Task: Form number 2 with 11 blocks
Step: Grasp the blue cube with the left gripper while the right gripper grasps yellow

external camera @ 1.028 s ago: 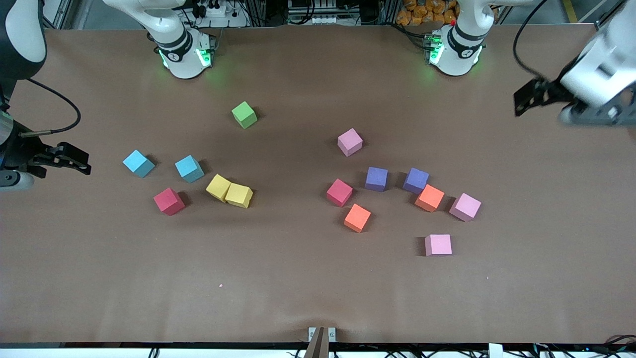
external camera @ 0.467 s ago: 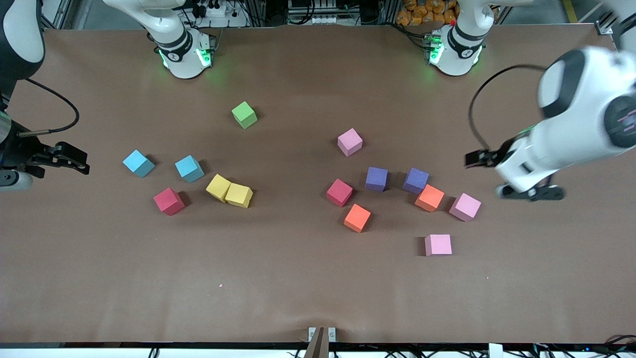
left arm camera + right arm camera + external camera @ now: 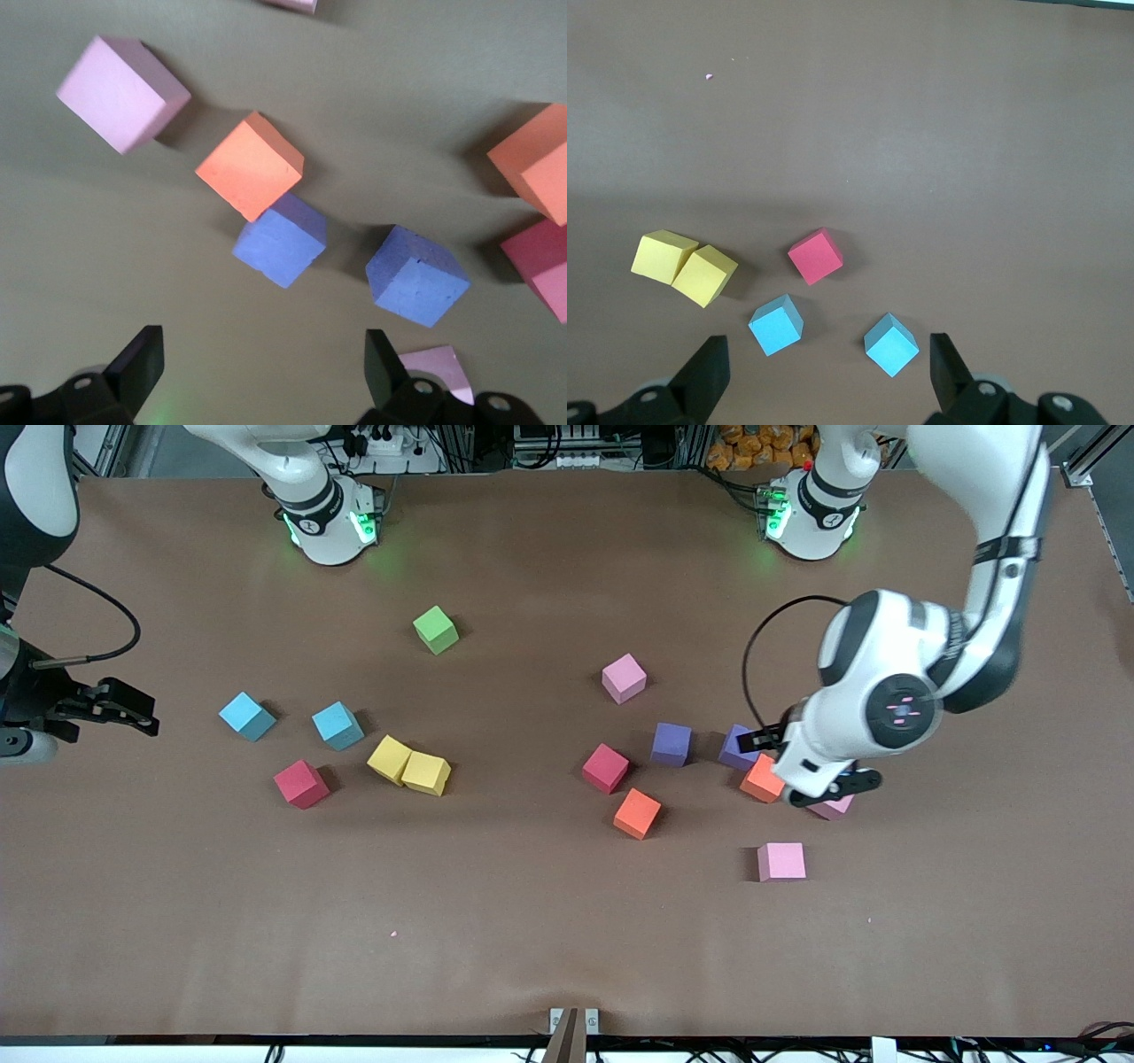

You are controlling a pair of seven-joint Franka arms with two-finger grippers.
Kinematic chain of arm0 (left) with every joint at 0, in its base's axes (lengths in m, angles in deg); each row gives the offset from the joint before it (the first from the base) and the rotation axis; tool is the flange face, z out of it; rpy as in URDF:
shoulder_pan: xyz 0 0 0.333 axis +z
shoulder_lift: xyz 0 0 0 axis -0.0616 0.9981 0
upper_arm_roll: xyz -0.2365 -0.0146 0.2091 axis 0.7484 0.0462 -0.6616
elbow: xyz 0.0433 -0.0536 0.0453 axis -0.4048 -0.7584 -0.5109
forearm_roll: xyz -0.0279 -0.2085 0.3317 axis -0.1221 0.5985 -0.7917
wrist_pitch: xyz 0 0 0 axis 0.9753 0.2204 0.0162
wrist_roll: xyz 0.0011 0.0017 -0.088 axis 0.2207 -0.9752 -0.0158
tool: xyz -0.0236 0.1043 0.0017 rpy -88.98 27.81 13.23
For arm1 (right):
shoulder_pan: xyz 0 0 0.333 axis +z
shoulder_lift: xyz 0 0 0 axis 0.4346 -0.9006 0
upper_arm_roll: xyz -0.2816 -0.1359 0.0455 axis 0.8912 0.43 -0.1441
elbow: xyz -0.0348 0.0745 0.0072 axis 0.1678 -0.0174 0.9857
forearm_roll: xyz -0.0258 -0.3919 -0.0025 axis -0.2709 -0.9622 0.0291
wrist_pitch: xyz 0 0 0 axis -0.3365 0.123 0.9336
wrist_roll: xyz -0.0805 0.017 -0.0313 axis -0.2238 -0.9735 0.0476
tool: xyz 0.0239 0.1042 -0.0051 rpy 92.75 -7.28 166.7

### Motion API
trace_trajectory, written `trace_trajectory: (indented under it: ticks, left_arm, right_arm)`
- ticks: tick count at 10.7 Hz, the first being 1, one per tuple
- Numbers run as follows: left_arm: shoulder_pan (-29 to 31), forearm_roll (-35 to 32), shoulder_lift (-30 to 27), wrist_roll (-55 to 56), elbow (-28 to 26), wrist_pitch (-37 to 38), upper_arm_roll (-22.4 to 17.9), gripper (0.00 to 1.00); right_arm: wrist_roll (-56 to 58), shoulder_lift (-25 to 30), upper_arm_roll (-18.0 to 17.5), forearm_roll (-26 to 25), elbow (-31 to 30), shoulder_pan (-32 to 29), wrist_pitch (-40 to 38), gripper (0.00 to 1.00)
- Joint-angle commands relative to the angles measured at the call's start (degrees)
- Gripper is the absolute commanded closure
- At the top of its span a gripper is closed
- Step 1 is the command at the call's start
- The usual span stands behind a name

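Note:
Next, my left gripper needs to go to the blue block touching the orange block and close on that blue block's sides (image 3: 735, 751) (image 3: 283, 240).
The blocks lie scattered and no digit 2 shows on the table. Toward the right arm's end are a green block (image 3: 435, 630), two light blue (image 3: 247, 716) (image 3: 776, 324), two touching yellow (image 3: 426, 773) (image 3: 704, 275) and a red (image 3: 301, 784) (image 3: 815, 256). Toward the left arm's end are two blue (image 3: 671, 744) (image 3: 416, 276), two orange (image 3: 638, 813) (image 3: 251, 165), a red (image 3: 606, 768) and three pink (image 3: 781, 861) (image 3: 122, 93). My left gripper (image 3: 802, 766) (image 3: 261, 363) is open and empty, over an orange block (image 3: 760, 779) and a mostly hidden pink one (image 3: 834, 807). My right gripper (image 3: 133, 713) (image 3: 824, 367) waits open and empty at the right arm's end.
The brown table mat (image 3: 532, 921) is bare nearer the front camera than the blocks. A small clamp (image 3: 573, 1020) sits at the table's front edge. The left arm's elbow (image 3: 974, 478) reaches over the table from its base (image 3: 811, 509).
The left arm has swung in from the left arm's end of the table and come down over the orange and pink blocks. The right arm and all blocks have not moved.

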Motion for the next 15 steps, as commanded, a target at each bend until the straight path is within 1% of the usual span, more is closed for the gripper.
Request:
trace_trajectory:
  ticks: [1, 2, 3, 4, 5, 7, 8, 10, 11, 12, 13, 15]
  left_arm:
    - [-0.25, 0.57, -1.37, 7.12, -7.64, -7.70, -0.20, 0.00]
    - [-0.43, 0.57, -1.63, 11.59, -11.25, -12.35, 0.15, 0.00]
    - [-0.34, 0.57, -1.72, 15.03, -13.46, -15.97, 0.16, 0.00]
    - [-0.26, 0.57, -1.72, 18.37, -14.78, -17.92, 0.16, 0.00]
    - [-0.17, 0.66, -1.72, 22.58, -15.75, -19.68, 0.16, 0.00]
    - [-0.34, 0.57, -2.33, 31.29, -18.30, -24.50, 0.16, 0.00]
    - [-0.43, 0.57, -2.42, 34.55, -19.88, -27.49, 0.16, 0.00]
    - [-1.48, 0.31, -2.25, 40.09, -23.30, -33.99, 0.24, 0.00]
    - [-1.75, 0.31, -2.07, 41.33, -24.54, -35.85, 0.24, 0.00]
    - [-1.84, -0.04, -1.81, 42.04, -25.08, -36.48, 0.24, 0.00]
    - [-2.01, -0.13, -1.63, 42.22, -25.52, -36.57, 0.24, 0.00]
    - [-2.01, -0.30, -1.37, 42.31, -26.13, -36.66, 0.24, 0.00]
  right_arm:
    - [0.83, 0.04, -0.51, 0.53, 0.51, -1.07, -1.33, 0.00]
    - [1.00, 0.04, -0.60, 0.53, -0.10, -0.72, -1.33, 0.00]
    - [1.00, 0.12, -0.68, 0.53, -2.02, -0.28, -0.38, 0.00]
    - [1.00, 0.12, -0.77, 0.53, -4.04, 0.16, 1.55, 0.00]
    - [1.00, 0.21, -0.86, 0.62, -7.72, 0.78, 5.66, 0.00]
    - [1.00, 0.39, -0.95, 1.23, -15.02, 4.10, 14.80, 0.00]
    - [0.92, -0.05, -0.95, 1.32, -16.96, 5.60, 16.93, 0.00]
    - [1.00, -0.31, -1.04, 2.11, -23.01, 8.24, 22.98, 0.00]
    - [1.09, -0.58, -1.04, 2.46, -26.18, 10.69, 27.01, 0.00]
    - [1.18, -0.93, -0.95, 2.55, -30.65, 13.93, 34.45, 0.00]
    - [1.35, -1.80, -0.95, 2.47, -34.52, 14.92, 41.75, 0.00]
    - [5.46, -5.57, -0.95, 2.46, -35.26, 16.24, 45.31, 0.00]
